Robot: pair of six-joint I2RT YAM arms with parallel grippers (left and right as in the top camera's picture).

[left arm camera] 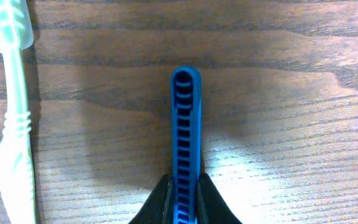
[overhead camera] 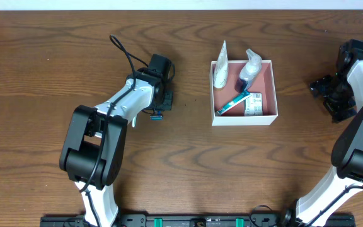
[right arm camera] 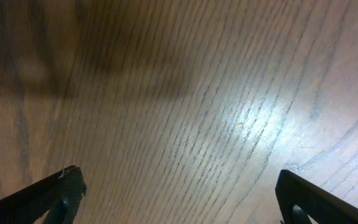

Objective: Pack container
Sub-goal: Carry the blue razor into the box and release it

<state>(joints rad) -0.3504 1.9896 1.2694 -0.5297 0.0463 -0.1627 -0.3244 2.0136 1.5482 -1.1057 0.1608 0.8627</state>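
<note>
The blue ribbed handle, still low over the table, will be let go by my left gripper between the teal-and-white tube and the green-and-white packet (overhead camera: pixel 242 106) in the container.
The container (overhead camera: pixel 267 81), a square shallow box with white walls and a pink inside, stands right of centre. In it lie a white tube (overhead camera: pixel 220 70), a clear bottle with a dark cap (overhead camera: pixel 250 66), a small teal-and-white toothpaste tube (overhead camera: pixel 232 103) and a green-and-white packet (overhead camera: pixel 254 104). My left gripper (overhead camera: pixel 159 111) is left of the box, low over the table, shut on a blue ribbed handle (left arm camera: pixel 185 130). Its jaws (left arm camera: pixel 185 190) clamp the handle on both sides. My right gripper (overhead camera: pixel 320 88) is open and empty at the far right; its wrist view (right arm camera: pixel 179 186) shows only wood.
A pale green toothbrush (left arm camera: pixel 14 130) lies on the table just left of the blue handle; only its tip shows in the overhead view (overhead camera: pixel 133 121). The left arm's cable (overhead camera: pixel 126 55) loops behind the wrist.
</note>
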